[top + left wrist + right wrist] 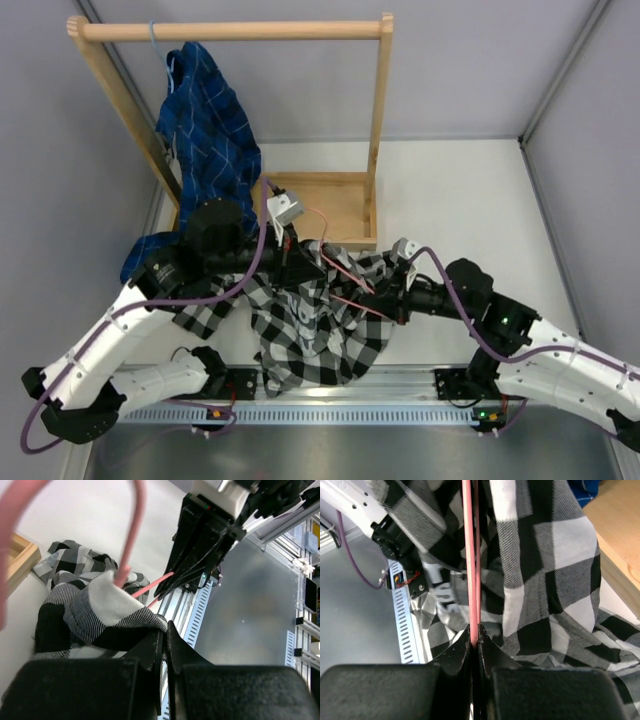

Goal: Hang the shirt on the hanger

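My right gripper is holding the end of the hanger that the shirt must cover, so next my left gripper opens and takes the hanger's neck [322, 254] with the edge of the shirt.
The black-and-white check shirt [310, 325] lies crumpled on the table between the arms, partly lifted. My left gripper [305, 262] is shut on an edge of the shirt [100, 610], as the left wrist view [165, 630] shows. The pink wire hanger [345, 275] runs through the shirt. Its hook [134, 530] curves up close to the left wrist camera. My right gripper [388, 295] is shut on the hanger's wire [471, 555], with the jaws pinching it [475, 632]. The shirt [545, 555] drapes right beside that wire.
A wooden clothes rack [230, 30] stands at the back left with a blue plaid shirt [205, 120] hanging from it, over a wooden base frame [330, 205]. An aluminium rail [330, 405] runs along the near edge. Walls close in on left and right.
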Tool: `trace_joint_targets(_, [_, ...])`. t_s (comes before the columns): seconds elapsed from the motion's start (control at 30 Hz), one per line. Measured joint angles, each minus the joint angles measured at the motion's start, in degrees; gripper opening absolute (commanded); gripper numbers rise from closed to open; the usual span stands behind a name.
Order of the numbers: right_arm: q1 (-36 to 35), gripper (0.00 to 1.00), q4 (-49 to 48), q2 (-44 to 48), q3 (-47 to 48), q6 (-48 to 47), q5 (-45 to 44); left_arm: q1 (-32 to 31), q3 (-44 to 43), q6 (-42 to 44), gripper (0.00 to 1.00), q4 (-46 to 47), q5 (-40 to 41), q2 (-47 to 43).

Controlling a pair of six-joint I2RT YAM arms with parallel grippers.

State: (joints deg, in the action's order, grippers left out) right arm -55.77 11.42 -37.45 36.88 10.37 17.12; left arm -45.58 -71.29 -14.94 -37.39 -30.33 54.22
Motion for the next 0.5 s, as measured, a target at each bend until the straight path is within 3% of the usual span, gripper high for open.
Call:
trace_joint_targets(0.13, [0.0, 0.0, -9.2, 0.0, -6.5, 2.2, -0.4, -1.4, -3.4, 0.4, 0.02, -2.8, 1.4, 1.5])
trace_joint_targets(0.17, [0.0, 0.0, -11.6, 0.6, -8.4, 2.9, -0.7, -1.7, -4.2, 0.6, 0.25, -3.4, 1.5, 1.9])
trace_joint_targets(0.23, [0.0, 0.0, -15.1, 2.4, -11.7, 4.2, -1.4, -2.3, -5.7, 1.4, 0.36, -4.6, 1.9, 2.5])
trace_joint_targets(0.3, [0.0, 0.0, -18.1, 5.4, -14.8, 5.5, -2.7, -2.7, -7.2, 2.6, 0.65, -5.7, 2.5, 3.0])
trace_joint_targets(0.4, [0.0, 0.0, -21.6, 10.5, -19.0, 6.8, -4.2, -2.9, -10.1, 4.2, 0.95, -8.2, 4.3, 3.1])
trace_joint_targets(0.5, [0.0, 0.0, -25.2, 14.1, -22.2, 7.8, -5.4, -2.9, -14.3, 5.7, 0.98, -10.0, 6.9, 3.2])
